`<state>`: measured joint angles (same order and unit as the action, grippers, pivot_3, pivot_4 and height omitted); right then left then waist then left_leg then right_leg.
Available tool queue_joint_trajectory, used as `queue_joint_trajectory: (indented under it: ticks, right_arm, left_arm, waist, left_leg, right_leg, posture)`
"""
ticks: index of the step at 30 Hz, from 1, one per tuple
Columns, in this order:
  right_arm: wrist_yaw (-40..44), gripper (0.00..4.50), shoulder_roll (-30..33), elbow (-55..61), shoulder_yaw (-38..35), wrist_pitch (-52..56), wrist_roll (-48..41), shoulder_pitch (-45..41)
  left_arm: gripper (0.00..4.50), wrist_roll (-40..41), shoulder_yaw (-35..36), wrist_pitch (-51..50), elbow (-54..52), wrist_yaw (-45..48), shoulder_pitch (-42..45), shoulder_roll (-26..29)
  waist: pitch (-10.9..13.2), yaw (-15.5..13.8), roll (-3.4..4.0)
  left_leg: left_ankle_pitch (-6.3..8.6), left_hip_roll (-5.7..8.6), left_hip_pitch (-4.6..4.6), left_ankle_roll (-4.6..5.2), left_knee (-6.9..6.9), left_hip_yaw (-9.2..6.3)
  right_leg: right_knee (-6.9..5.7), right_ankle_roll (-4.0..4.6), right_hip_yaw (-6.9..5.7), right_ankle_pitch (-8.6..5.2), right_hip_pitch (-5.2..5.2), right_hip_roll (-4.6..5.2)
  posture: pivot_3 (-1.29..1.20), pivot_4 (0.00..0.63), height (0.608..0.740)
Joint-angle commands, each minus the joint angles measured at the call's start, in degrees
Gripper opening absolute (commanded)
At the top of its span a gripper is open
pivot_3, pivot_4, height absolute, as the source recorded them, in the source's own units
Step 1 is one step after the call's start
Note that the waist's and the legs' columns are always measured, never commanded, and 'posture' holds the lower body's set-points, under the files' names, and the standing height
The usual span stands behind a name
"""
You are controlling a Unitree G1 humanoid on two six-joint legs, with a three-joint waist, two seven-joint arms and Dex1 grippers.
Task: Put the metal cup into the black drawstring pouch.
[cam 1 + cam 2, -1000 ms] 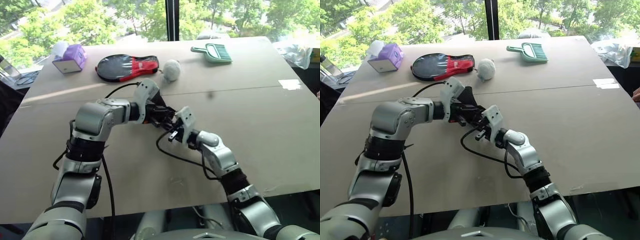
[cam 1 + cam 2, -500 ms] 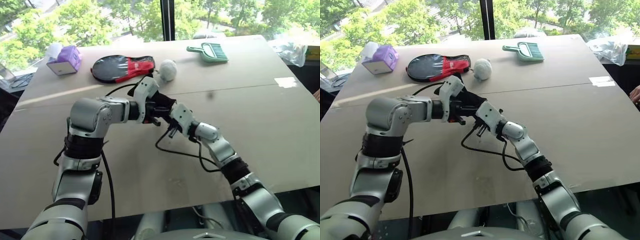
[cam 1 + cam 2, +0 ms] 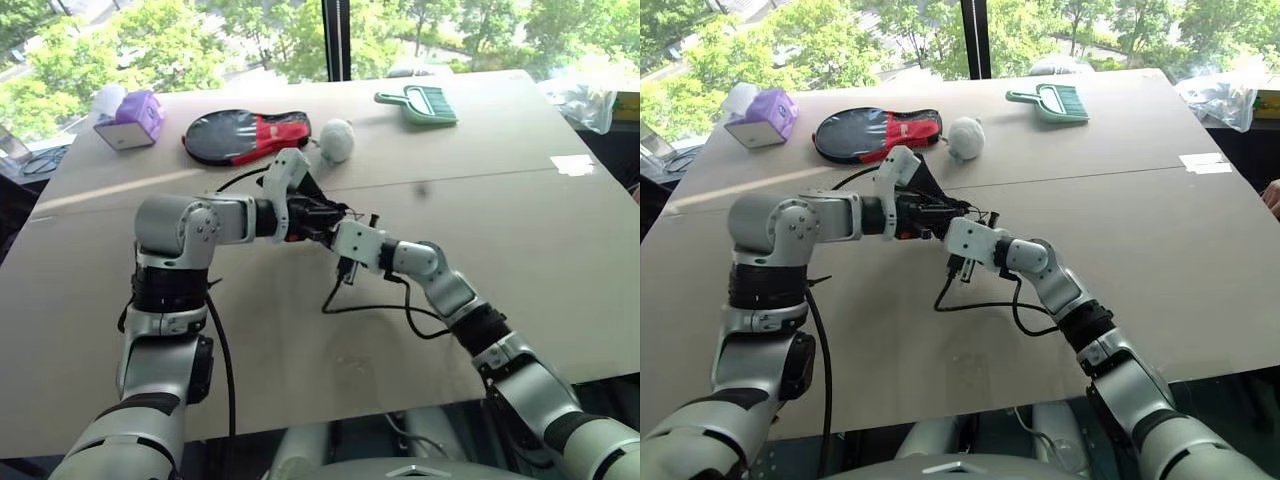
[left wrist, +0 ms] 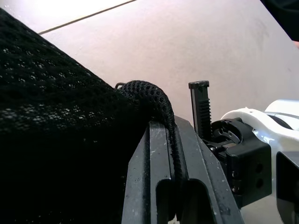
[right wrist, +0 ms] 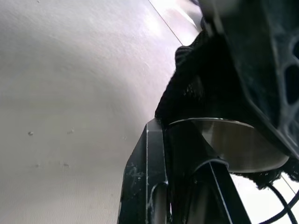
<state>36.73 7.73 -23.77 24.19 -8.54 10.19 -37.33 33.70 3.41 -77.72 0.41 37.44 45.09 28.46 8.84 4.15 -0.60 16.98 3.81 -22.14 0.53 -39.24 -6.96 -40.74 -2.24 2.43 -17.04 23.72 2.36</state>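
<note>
The metal cup's rim in the pouch's opening has my right gripper shut at it, so I need to open it, back away and grab the drawstring (image 5: 282, 201) to lift the pouch upright.
The black drawstring pouch (image 4: 56, 116) is a mesh bag held up over the middle of the table, and it also shows in the head view (image 3: 305, 197). My left gripper (image 4: 170, 135) is shut on a fold of its edge. My right gripper (image 5: 166, 135) meets it from the right, fingers shut at the rim of the metal cup (image 5: 233, 144). The cup is a shiny steel round with black fabric above and beside it. In the head view the two grippers touch at the pouch's mouth, right gripper (image 3: 358, 222) beside left gripper (image 3: 325, 213), and the cup is hidden there.
At the far side of the table (image 3: 520, 250) lie a black-and-red paddle case (image 3: 240, 135), a white ball (image 3: 338, 140), a green dustpan brush (image 3: 420, 103) and a purple tissue box (image 3: 128, 118). A black cable (image 3: 375, 307) loops under my right forearm.
My right wrist has rolled over strongly while staying at the pouch's mouth, and its forearm now lies flatter. The left wrist rolled a little. Both grips have held.
</note>
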Motion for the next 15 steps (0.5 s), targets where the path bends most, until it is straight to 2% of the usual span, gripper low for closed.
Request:
queue_joint_trajectory:
  ticks: [1, 4, 7, 10, 12, 15]
  right_arm:
    - [-1.47, 0.07, -0.23, 4.00, -1.14, -0.96, 0.29, -0.80]
    - [1.77, 0.07, 2.19, 11.41, -1.79, 3.24, -1.60, 2.49]
    - [6.20, 0.07, 4.97, 23.10, -4.11, 13.60, -7.91, 8.26]
    - [6.52, 0.07, 5.06, 29.93, -6.66, 22.65, -12.86, 10.16]
    - [4.87, 0.07, 4.31, 31.24, -8.41, 26.45, -14.42, 10.09]
    - [1.51, 0.07, 3.28, 27.42, -8.50, 27.45, -12.23, 8.02]
  left_arm:
    - [0.00, 0.02, 0.36, 1.42, -1.13, -0.11, -1.94, 0.95]
    - [0.00, -1.10, 0.56, 4.29, 1.96, 0.31, -1.63, 2.04]
    - [0.00, -2.57, -0.97, 8.60, 4.39, 2.40, -1.52, 4.04]
    - [0.00, -2.73, -1.36, 10.46, 5.38, 3.32, -1.23, 4.44]
    - [0.00, -2.53, -1.13, 11.05, 5.73, 3.88, -0.83, 4.68]
    - [0.00, -1.55, -0.35, 10.54, 5.27, 4.82, -0.42, 5.17]
  waist:
    - [0.00, 0.02, 0.00]
    - [0.00, -0.21, 0.00]
    - [0.00, -0.39, 0.00]
    - [0.00, -0.48, 0.00]
    - [0.00, -0.46, 0.00]
    - [0.00, -0.46, 0.00]
  left_leg:
    - [0.00, 0.00, 0.00, 0.00, 0.00, 0.02]
    - [0.00, 0.00, 0.00, -0.01, 0.00, -0.04]
    - [0.00, 0.00, -0.03, -0.01, 0.00, -0.07]
    - [0.00, 0.01, -0.03, 0.00, 0.00, -0.07]
    - [0.00, 0.01, 0.00, -0.01, -0.01, -0.06]
    - [-0.02, -0.01, 0.04, -0.03, 0.04, -0.08]
  right_leg:
    - [-0.01, 0.00, 0.00, 0.00, 0.00, 0.00]
    - [-0.02, 0.00, -0.03, 0.00, 0.00, -0.01]
    - [0.03, 0.00, -0.06, 0.00, -0.01, 0.02]
    - [0.05, 0.00, -0.04, 0.00, -0.03, 0.03]
    - [-0.01, 0.00, -0.04, 0.00, -0.03, 0.02]
    - [-0.05, 0.00, -0.04, 0.00, -0.02, 0.00]
  posture:
    - [0.00, 0.150, 0.740]
    - [0.00, 0.150, 0.740]
    - [0.00, 0.150, 0.740]
    - [0.00, 0.150, 0.740]
    - [0.00, 0.150, 0.740]
    - [0.00, 0.150, 0.740]
